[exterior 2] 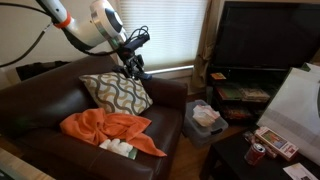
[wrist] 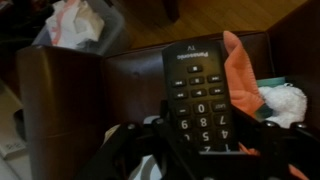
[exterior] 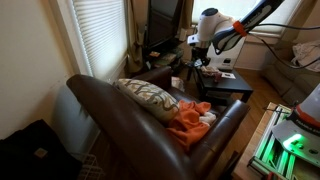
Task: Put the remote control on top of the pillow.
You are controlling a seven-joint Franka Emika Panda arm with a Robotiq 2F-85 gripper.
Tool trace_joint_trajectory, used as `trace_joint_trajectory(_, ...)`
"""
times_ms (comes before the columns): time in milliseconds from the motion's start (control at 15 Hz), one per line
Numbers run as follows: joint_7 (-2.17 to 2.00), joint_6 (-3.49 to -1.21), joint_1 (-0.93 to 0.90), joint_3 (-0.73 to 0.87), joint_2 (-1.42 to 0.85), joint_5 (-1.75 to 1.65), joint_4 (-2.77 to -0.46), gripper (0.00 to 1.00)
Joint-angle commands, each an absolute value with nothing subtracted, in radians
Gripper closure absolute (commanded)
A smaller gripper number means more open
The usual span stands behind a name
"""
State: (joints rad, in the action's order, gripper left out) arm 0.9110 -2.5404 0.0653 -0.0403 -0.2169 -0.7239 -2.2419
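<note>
My gripper needs to let go of the black remote control on the end of the patterned pillow (exterior: 130, 87) nearest the window blinds. The remote is now held above the leather couch.
My gripper (wrist: 205, 150) is shut on a black remote control (wrist: 198, 90) with white number keys; the remote sticks up out of the jaws in the wrist view. The gripper (exterior 2: 136, 62) hangs high near the far arm of the brown leather couch, off to the side of the patterned pillow (exterior 2: 117, 91), which leans on the couch back. The pillow also shows in an exterior view (exterior: 148, 98), with the gripper (exterior: 190, 68) beyond the couch arm. The remote shows as a small dark shape in the jaws in the second exterior view.
An orange cloth (exterior 2: 108, 130) and a white item (exterior 2: 118, 147) lie on the couch seat. A bin with white rubbish (exterior 2: 206, 118) stands beside the couch arm. A TV (exterior 2: 262, 34) on a stand and a dark low table (exterior: 225, 85) are nearby.
</note>
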Motion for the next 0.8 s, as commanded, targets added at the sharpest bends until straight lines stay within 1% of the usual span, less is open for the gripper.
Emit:
trace_joint_trajectory(0, 0.912, -2.429, -0.034, -0.069, -0.218, -0.771, -2.097, 0.69)
trace_joint_trajectory(200, 0.922, -2.39, -0.098, -0.105, -0.256, -0.815, -2.01, 0.69)
trace_joint_trajectory(267, 0.915, -2.416, -0.073, -0.094, -0.22, -0.78, -2.057, 0.44)
trace_joint_trajectory(600, 0.915, -2.399, -0.1, -0.109, -0.25, -0.801, -2.019, 0.44)
trace_joint_trajectory(667, 0.948, -2.411, -0.094, -0.114, -0.285, -0.782, -2.003, 0.69)
trace_joint_trajectory(733, 0.991, -2.417, -0.096, -0.122, -0.351, -0.771, -1.945, 0.69)
